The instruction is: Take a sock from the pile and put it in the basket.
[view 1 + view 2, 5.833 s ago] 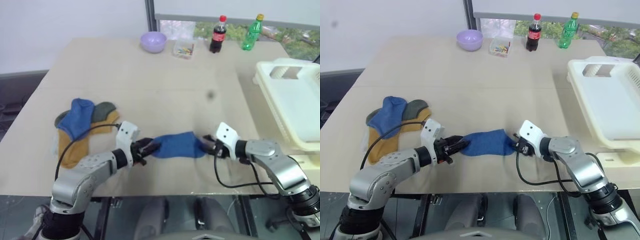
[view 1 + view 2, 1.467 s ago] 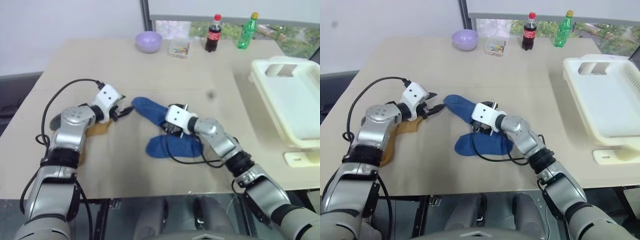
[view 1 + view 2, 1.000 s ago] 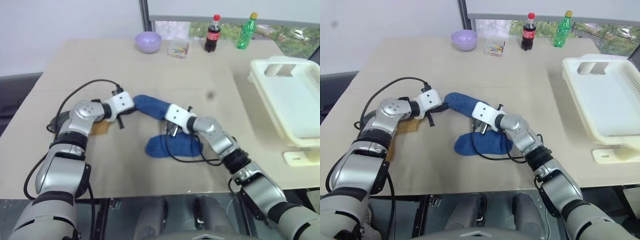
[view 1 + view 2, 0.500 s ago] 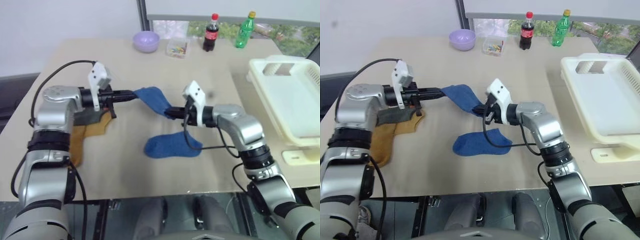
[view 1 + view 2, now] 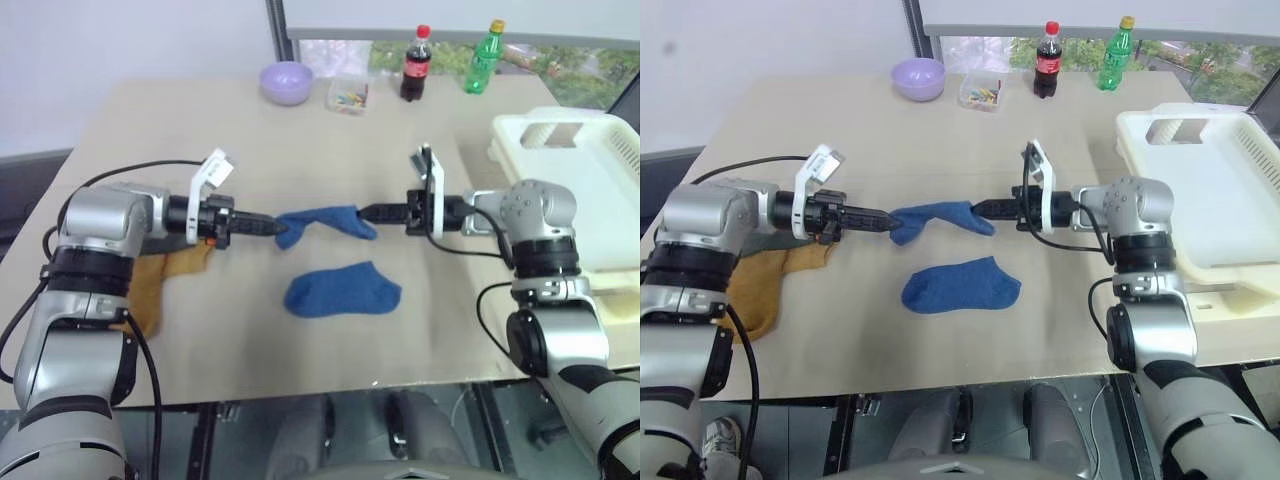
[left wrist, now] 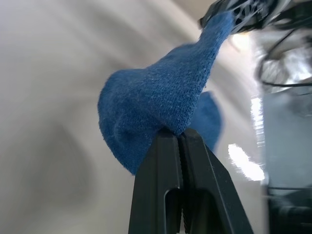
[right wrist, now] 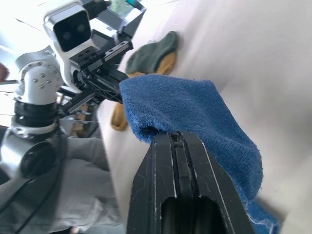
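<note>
The blue sock held between the robot's two grippers is bent, with its ends drooping, so the robot should lay it down, take both ends again and straighten it beside the flat blue sock [image 5: 337, 250].
A blue sock [image 5: 318, 220] hangs bent above the middle of the table. My left gripper [image 5: 275, 228] is shut on its left end and my right gripper [image 5: 365, 213] is shut on its right end. In the left wrist view the fingertips [image 6: 170, 139] pinch a fold of the sock [image 6: 156, 97]. In the right wrist view they pinch the sock [image 7: 195, 107] the same way. A second blue sock [image 5: 342, 292] lies flat on the table below. What shows of the pile [image 5: 150, 285] is a mustard sock and a dark one, under my left arm. The cream basket [image 5: 590, 190] stands at the table's right edge.
Along the far edge of the table stand a lilac bowl [image 5: 285, 81], a small clear box [image 5: 346, 95], a cola bottle [image 5: 412, 64] and a green bottle [image 5: 479, 57]. The near edge of the table runs well below the flat blue sock, with a wide stretch of bare table between.
Both grippers have risen and drawn apart, the right one moving right and both wrists rolling. The held blue sock is now lifted but bent between them, its ends drooping. The other blue sock has stayed put.
</note>
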You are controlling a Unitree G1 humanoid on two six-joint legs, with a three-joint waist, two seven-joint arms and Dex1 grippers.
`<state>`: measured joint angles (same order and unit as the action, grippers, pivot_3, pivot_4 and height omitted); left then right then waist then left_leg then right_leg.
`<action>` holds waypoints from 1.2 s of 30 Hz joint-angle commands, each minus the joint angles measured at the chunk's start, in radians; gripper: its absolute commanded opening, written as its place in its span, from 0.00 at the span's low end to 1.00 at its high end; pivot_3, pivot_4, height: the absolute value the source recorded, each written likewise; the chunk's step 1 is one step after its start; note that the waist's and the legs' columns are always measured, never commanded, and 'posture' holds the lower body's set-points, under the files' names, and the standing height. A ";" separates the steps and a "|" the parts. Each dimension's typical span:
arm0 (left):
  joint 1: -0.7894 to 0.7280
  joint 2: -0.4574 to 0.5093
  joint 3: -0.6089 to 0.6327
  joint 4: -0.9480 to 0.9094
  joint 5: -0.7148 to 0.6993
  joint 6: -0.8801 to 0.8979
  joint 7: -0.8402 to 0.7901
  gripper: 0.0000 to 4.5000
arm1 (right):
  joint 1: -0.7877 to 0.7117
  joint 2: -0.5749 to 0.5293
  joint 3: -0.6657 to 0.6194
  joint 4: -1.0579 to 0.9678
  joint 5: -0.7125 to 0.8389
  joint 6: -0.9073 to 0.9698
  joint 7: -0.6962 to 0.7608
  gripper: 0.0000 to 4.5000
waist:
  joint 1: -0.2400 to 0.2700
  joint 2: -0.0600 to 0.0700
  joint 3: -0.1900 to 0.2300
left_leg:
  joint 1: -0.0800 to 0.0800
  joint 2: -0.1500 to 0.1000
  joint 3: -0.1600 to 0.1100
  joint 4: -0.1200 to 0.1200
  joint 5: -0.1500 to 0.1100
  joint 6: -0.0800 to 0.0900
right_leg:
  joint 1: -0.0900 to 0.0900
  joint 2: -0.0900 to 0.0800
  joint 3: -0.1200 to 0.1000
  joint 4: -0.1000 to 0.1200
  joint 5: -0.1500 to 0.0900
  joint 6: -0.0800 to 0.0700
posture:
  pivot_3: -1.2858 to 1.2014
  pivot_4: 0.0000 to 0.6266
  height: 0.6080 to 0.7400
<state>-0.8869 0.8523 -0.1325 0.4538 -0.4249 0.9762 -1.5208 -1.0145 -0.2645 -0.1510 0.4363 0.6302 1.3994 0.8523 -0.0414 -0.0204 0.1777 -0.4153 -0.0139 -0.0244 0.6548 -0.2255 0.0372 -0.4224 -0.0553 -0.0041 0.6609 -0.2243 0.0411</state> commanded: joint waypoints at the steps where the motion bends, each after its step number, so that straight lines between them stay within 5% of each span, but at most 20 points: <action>1: -0.054 0.028 -0.039 0.038 -0.039 0.073 -0.080 0.01 | -0.092 -0.014 -0.117 0.143 0.062 0.052 -0.005 0.00 | 0.000 0.000 0.000 | 0.000 0.000 0.000 0.000 0.000 0.000 | 0.000 0.000 0.000 0.000 0.000 0.000 | 0.52 0.24 1.00; 7: -0.110 0.082 -0.145 0.070 -0.155 0.140 -0.094 0.01 | -0.116 -0.045 -0.074 0.163 0.071 0.124 0.000 0.00 | 0.000 0.000 0.000 | -0.001 0.001 0.001 -0.001 0.000 0.000 | -0.002 0.000 0.002 0.000 0.000 0.000 | 0.52 0.24 1.00; 14: -0.175 -0.102 -0.191 0.311 0.028 -0.002 -0.004 0.01 | -0.180 0.018 -0.038 0.439 -0.134 -0.212 -0.208 0.00 | 0.001 0.000 0.000 | -0.001 0.000 0.003 -0.001 0.000 0.000 | -0.003 0.000 0.002 0.002 0.000 0.000 | 0.52 0.24 1.00; 16: -0.194 -0.132 -0.186 0.363 0.054 -0.019 -0.020 0.18 | -0.185 0.020 0.000 0.507 -0.200 -0.341 -0.209 0.13 | -0.001 -0.001 0.000 | -0.002 0.000 0.003 -0.001 0.000 0.000 | -0.005 0.000 0.003 0.002 0.000 0.000 | 0.52 0.24 1.00; 23: -0.249 -0.153 -0.135 0.525 0.136 -0.090 0.012 0.86 | -0.220 0.011 0.047 0.571 -0.290 -0.521 -0.156 0.79 | -0.005 -0.001 0.000 | -0.013 0.000 0.011 -0.001 0.002 -0.004 | -0.018 0.000 0.010 0.003 0.000 0.000 | 0.52 0.24 1.00; 30: -0.300 -0.121 -0.027 0.637 0.188 -0.208 0.132 0.86 | -0.132 0.019 0.111 0.317 -0.320 -0.639 -0.083 0.79 | -0.004 -0.001 0.000 | -0.018 0.001 0.012 -0.001 0.002 -0.003 | -0.024 0.001 0.012 0.004 0.000 0.001 | 0.52 0.24 1.00; 36: -0.251 -0.097 0.036 0.465 0.161 -0.177 0.118 0.86 | -0.006 0.012 0.153 0.042 -0.340 -0.689 -0.108 0.79 | -0.001 -0.001 0.000 | -0.018 0.001 0.013 -0.001 0.002 -0.004 | -0.025 0.000 0.013 0.004 0.001 0.001 | 0.52 0.24 1.00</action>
<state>-1.1454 0.7319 -0.1391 0.9972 -0.2404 0.7883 -1.4075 -1.0190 -0.2342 0.0039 0.5873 0.2887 0.7361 0.7507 -0.0423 -0.0212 0.1779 -0.4334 -0.0132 -0.0112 0.6540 -0.2233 0.0335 -0.4471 -0.0555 0.0094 0.6653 -0.2237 0.0418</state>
